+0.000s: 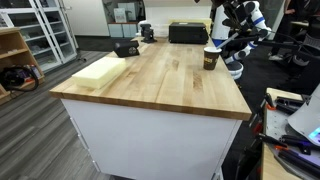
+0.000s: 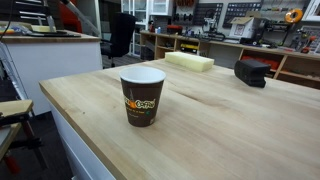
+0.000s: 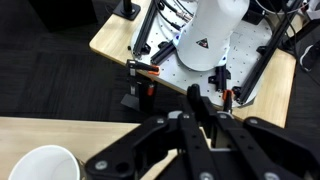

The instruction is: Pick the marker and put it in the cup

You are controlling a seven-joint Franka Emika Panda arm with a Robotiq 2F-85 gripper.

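The marker will be let go inside the dark paper cup (image 1: 211, 52) (image 3: 47, 166) with the yellowish label, near the table edge closest to my base. The marker is now held just above and beside that cup.
The cup (image 1: 211, 59) is a dark paper cup with a yellowish label. It stands upright near the table edge closest to my base and shows close up in an exterior view (image 2: 142, 95). Its pale rim shows at the bottom left of the wrist view (image 3: 45, 165). My gripper (image 1: 242, 25) hangs above the table edge, just beside and higher than the cup. In the wrist view the fingers (image 3: 203, 101) are drawn close together around a thin dark stick, the marker (image 3: 192, 93), whose end pokes out past the fingertips.
A pale yellow foam block (image 1: 100, 68) and a small black box (image 1: 127, 47) lie on the wooden table (image 1: 160, 85). A larger black box (image 1: 188, 33) stands at the far end. The robot's white base (image 3: 210, 40) stands on a side bench beyond the edge.
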